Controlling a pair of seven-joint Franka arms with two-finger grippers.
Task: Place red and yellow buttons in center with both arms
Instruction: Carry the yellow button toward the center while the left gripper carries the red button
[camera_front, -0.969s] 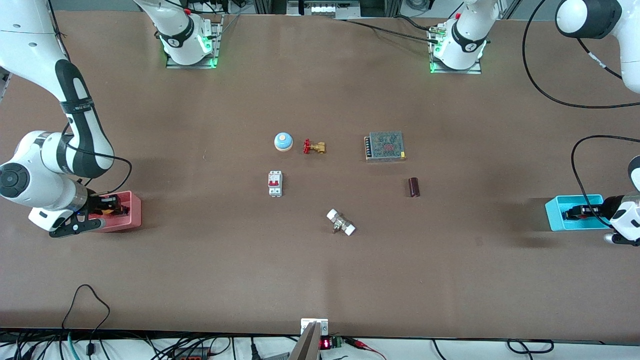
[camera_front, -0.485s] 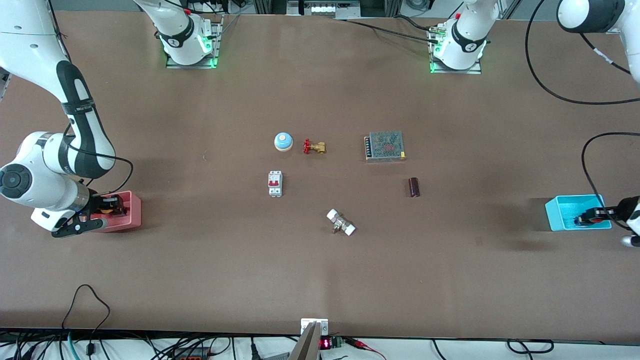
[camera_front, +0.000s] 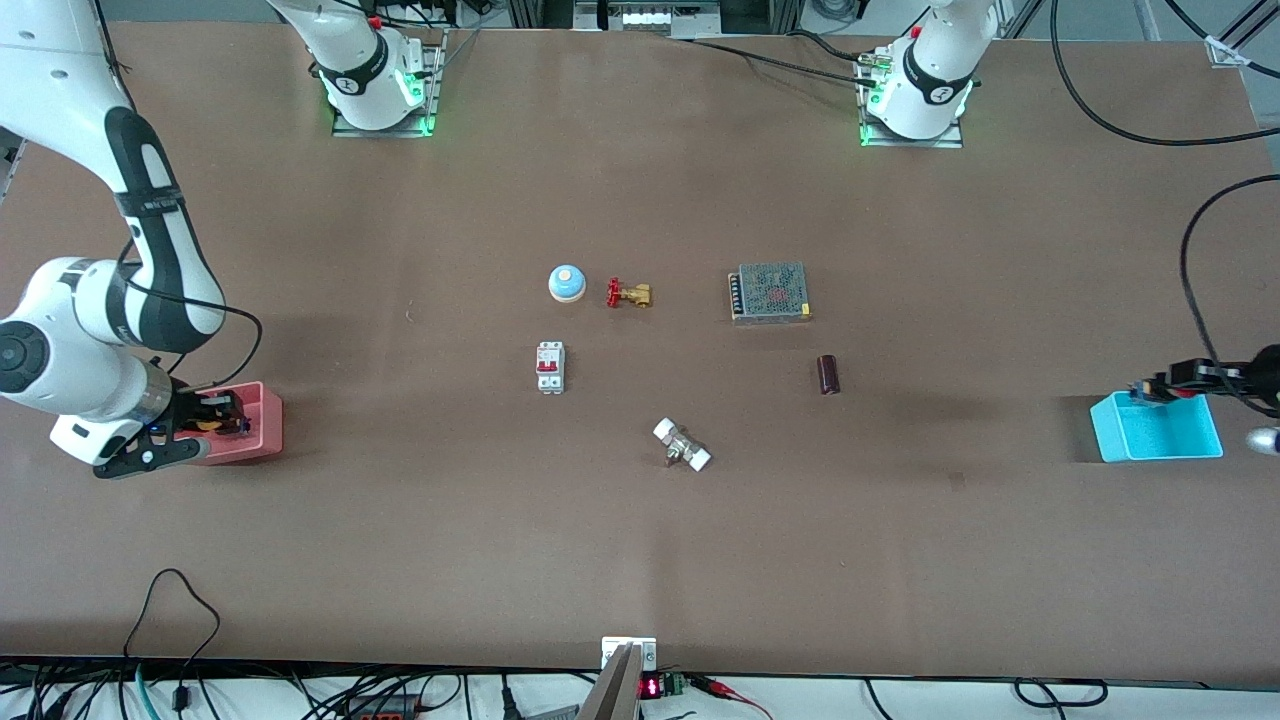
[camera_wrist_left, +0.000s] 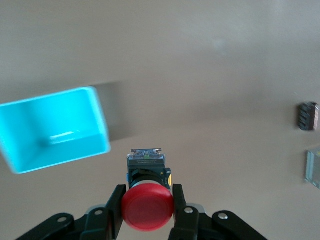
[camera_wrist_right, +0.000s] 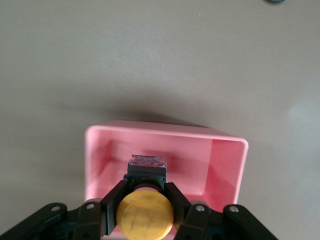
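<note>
My left gripper should put the red button down on the bare table (camera_front: 987, 353) (camera_wrist_left: 199, 163) between the dark red cylinder and the cyan bin.
My left gripper (camera_front: 1162, 386) is shut on the red button (camera_wrist_left: 148, 208) and holds it in the air just above the edge of the cyan bin (camera_front: 1160, 436) at the left arm's end of the table. In the left wrist view the red cap sits between the fingers (camera_wrist_left: 116, 210) and the bin (camera_wrist_left: 30, 150) lies empty below. My right gripper (camera_front: 212, 420) is shut on the yellow button (camera_wrist_right: 145, 216) and is just above the pink bin (camera_front: 262, 428) at the right arm's end. The brown table centre (camera_front: 700, 370) lies between them.
Around the centre lie a blue-and-cream bell (camera_front: 566, 283), a brass valve with red handle (camera_front: 628, 294), a mesh-topped power supply (camera_front: 769, 292), a white circuit breaker (camera_front: 550, 367), a dark red cylinder (camera_front: 827, 374) and a white-ended fitting (camera_front: 682, 445).
My left gripper has risen out of the cyan bin with the red button. My right gripper has stayed just above the pink bin, shut on the yellow button, barely shifting.
</note>
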